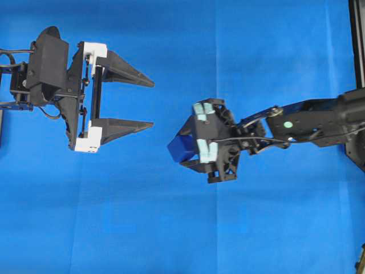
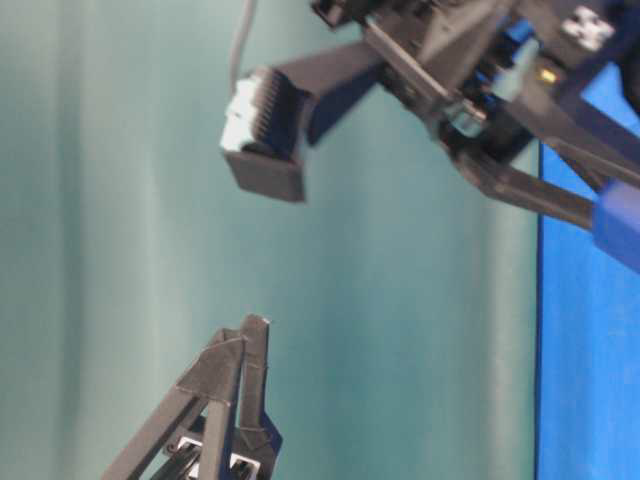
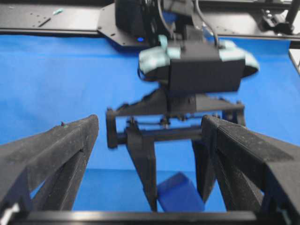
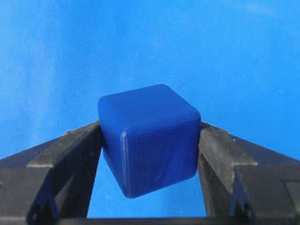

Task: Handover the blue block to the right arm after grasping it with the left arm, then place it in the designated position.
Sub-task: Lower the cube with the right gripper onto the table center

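The robot's right gripper will release the blue block on the blue cloth (image 1: pixel 181 152) just below it, facing the robot's open left gripper.
The blue block (image 1: pixel 181 147) hangs above the cloth, pinched between the two black fingers of my right gripper (image 1: pixel 183 150), which is shut on it. In the right wrist view the blue block (image 4: pixel 147 138) fills the span of the right gripper (image 4: pixel 150 129), tilted, with a finger pressed on each side. My left gripper (image 1: pixel 153 104) stands wide open to the left of the block, apart from it, its pointed fingers aimed at it. From the left wrist, the left gripper (image 3: pixel 150 121) looks at the right gripper (image 3: pixel 176 185) holding the blue block (image 3: pixel 180 193). No mark for the designated position shows.
Bright blue cloth (image 1: pixel 142 228) covers the table. A black frame post (image 1: pixel 356 34) runs along the right edge. A black perforated base plate (image 3: pixel 70 18) lies beyond the cloth behind the right arm. A pale teal backdrop (image 2: pixel 120 200) rises at table level.
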Controlling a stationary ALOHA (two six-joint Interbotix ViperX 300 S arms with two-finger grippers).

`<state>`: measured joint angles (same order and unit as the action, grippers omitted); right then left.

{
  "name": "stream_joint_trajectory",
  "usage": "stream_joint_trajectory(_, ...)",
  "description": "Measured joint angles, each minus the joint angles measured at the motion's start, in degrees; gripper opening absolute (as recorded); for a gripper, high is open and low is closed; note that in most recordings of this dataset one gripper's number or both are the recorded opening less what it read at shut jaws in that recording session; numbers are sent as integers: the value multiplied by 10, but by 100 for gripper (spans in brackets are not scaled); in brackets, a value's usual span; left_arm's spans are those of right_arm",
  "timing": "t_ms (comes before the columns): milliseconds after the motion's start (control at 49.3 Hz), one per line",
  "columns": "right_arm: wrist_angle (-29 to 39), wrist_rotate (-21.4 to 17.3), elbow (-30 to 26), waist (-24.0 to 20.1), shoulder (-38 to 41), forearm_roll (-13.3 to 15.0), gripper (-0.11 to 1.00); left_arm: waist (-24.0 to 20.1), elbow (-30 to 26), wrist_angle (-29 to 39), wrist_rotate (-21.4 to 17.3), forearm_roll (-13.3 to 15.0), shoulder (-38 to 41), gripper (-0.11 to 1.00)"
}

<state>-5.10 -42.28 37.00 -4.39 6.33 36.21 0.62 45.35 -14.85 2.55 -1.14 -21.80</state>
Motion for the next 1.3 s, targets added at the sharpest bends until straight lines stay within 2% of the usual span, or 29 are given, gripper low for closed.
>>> stream_joint_trajectory(385, -29, 0, -28, 11, 70, -3, 52, 0, 0, 0, 0, 0, 0, 93)
stream_joint_trajectory(548, -31, 0, -28, 20, 73, -11, 52, 0, 0, 0, 0, 0, 0, 93)
stream_joint_trajectory(953, -38, 0, -28, 21, 74, -13, 52, 0, 0, 0, 0, 0, 0, 93)
stream_joint_trajectory(1156, -39, 0, -33, 21, 85, -30, 52, 1, -1, 0, 0, 0, 0, 93)
stream_joint_trajectory(1197, -40, 0, -34, 22, 88, -34, 56, 2, 0, 0, 0, 0, 0, 93)
stream_joint_trajectory(1298, -40, -1, -36, 22, 91, -43, 85, 3, -1, 0, 0, 0, 0, 93)
